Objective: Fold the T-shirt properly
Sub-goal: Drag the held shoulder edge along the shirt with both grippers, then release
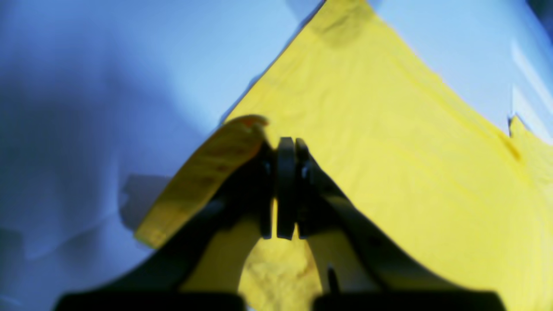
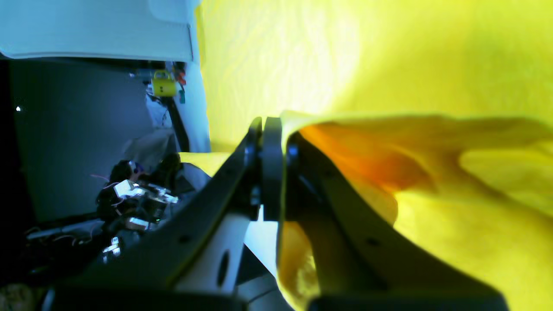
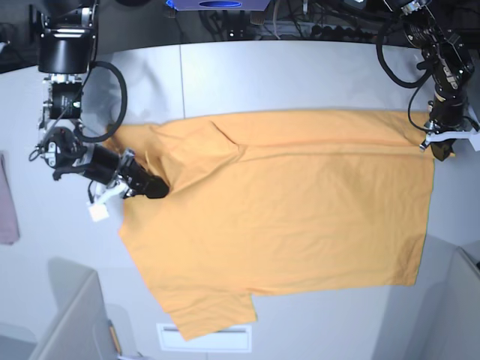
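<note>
Next, I release the T-shirt's lifted edge from my right gripper onto the shirt's flat fabric just ahead of its fingertips [image 3: 165, 213].
The orange-yellow T-shirt [image 3: 285, 210] lies on the grey table [image 3: 300, 75] with its far side folded over toward the front, one sleeve toward the front edge. In the base view my left gripper [image 3: 441, 148] sits at the shirt's far right corner. In its wrist view the left gripper [image 1: 287, 144] is shut, with a strip of the T-shirt [image 1: 389, 151] folded up over one finger. My right gripper [image 3: 155, 189] rests on the shirt's left side near the shoulder. Seen from its wrist, the right gripper [image 2: 270, 125] is shut and the T-shirt [image 2: 302, 56] bunches over one finger.
A small pinkish cloth [image 3: 7, 202] lies at the table's left edge. Grey partitions stand at the front left [image 3: 75, 322] and front right [image 3: 454, 315]. A white label [image 3: 202, 337] is on the table's front edge. Cables and equipment [image 3: 300, 19] run along the back.
</note>
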